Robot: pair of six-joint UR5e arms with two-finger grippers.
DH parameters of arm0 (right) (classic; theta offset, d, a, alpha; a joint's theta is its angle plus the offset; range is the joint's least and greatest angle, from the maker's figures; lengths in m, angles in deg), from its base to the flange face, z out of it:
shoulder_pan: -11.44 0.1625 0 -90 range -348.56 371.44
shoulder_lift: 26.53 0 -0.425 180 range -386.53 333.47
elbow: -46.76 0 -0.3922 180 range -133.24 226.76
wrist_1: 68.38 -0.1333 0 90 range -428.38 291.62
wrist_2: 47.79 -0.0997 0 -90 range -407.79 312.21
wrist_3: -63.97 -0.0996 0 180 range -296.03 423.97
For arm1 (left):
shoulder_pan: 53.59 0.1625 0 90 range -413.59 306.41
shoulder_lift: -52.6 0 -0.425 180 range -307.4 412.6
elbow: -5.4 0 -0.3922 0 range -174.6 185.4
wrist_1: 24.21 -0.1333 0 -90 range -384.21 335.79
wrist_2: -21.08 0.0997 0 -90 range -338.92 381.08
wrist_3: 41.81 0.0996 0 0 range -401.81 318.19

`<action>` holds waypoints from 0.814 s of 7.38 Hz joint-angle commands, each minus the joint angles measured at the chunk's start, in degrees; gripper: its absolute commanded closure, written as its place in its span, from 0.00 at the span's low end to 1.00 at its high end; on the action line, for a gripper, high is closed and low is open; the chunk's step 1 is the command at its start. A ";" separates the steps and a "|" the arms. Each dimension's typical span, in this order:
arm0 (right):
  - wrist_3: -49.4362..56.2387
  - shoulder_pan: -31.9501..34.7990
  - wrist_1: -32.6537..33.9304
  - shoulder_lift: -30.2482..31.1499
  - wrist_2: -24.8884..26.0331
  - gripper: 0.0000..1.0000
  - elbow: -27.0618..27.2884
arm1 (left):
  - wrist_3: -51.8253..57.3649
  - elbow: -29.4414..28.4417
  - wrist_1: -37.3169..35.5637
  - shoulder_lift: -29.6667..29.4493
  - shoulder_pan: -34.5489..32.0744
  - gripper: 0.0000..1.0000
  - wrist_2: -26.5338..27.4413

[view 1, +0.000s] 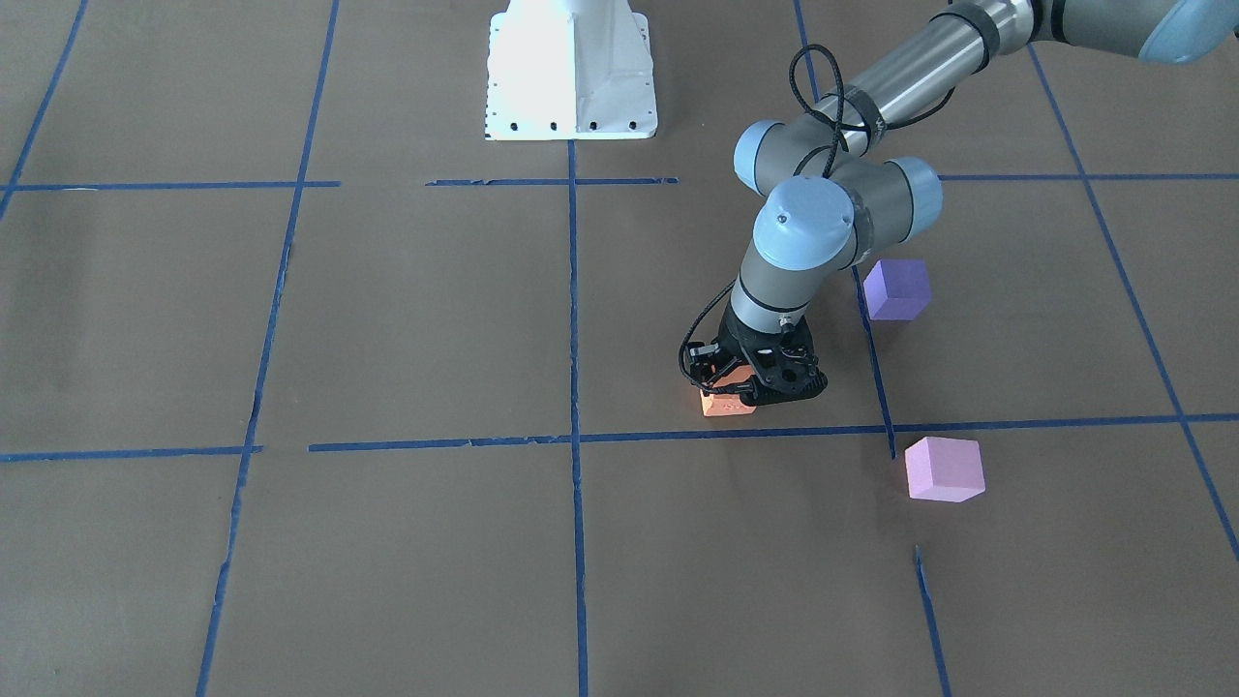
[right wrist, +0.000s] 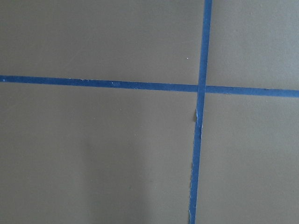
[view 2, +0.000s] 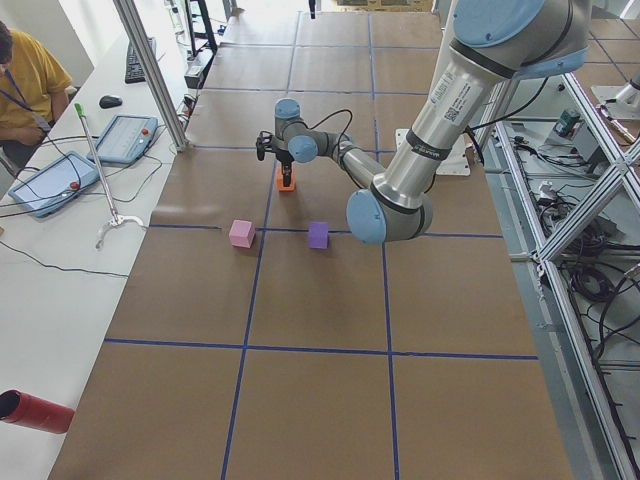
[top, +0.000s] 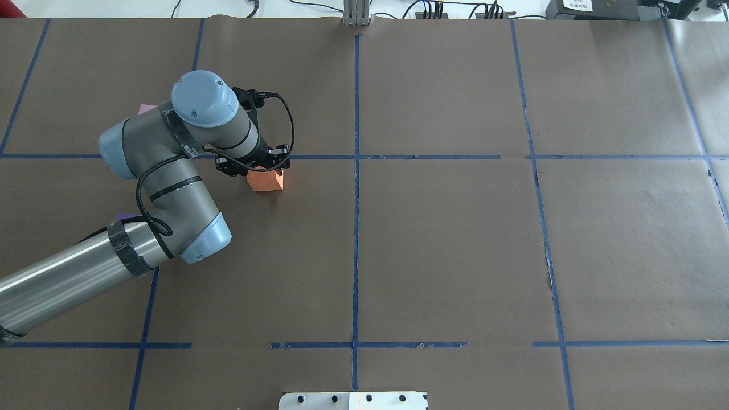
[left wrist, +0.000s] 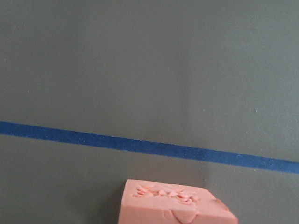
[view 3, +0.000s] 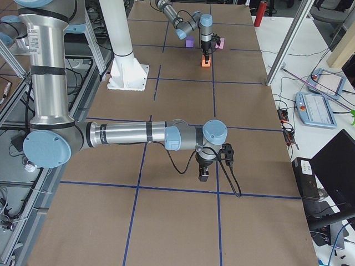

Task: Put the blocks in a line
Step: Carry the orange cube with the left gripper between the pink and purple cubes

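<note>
Next, I let go of the orange block with my left gripper between the dark purple block and the pale pink block [view 1: 926,388].
The orange block [view 1: 726,404] rests on the brown table just behind a blue tape line. My left gripper [view 1: 743,389] is down over it with its fingers against its sides, shut on it. The block also shows in the overhead view [top: 266,180] and at the bottom of the left wrist view [left wrist: 175,207], its top dented. The dark purple block [view 1: 896,288] lies beside the left arm. The pale pink block [view 1: 944,469] lies nearer the front. My right gripper [view 3: 203,173] hangs low over bare table far from the blocks. I cannot tell whether it is open or shut.
The white robot base [view 1: 571,73] stands at the table's back middle. Blue tape lines divide the brown paper into squares. The left arm's elbow [top: 171,188] hides most of the purple block in the overhead view. An operator sits at the side bench [view 2: 25,80].
</note>
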 commanded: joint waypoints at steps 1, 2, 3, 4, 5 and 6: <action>0.00 0.00 0.00 0.00 0.00 0.00 0.05 | 2.90 8.19 -0.29 7.49 -3.47 0.78 -6.07; 0.00 0.00 0.00 0.00 0.00 0.00 0.05 | 8.85 10.94 -0.47 11.81 -6.45 0.78 -7.69; 0.00 0.00 0.00 0.00 0.00 0.00 0.05 | 13.60 10.88 -0.47 16.64 -9.62 0.78 -7.88; 0.00 0.00 0.00 0.00 0.00 0.00 -0.03 | 18.78 10.80 -0.38 20.09 -12.43 0.78 -7.97; 0.00 0.00 0.00 0.00 0.00 0.00 0.05 | 19.45 9.66 -0.38 20.47 -12.55 0.78 -7.97; 0.00 0.00 0.00 0.00 0.00 0.00 -0.03 | 18.84 7.82 -0.29 19.78 -12.20 0.78 -8.05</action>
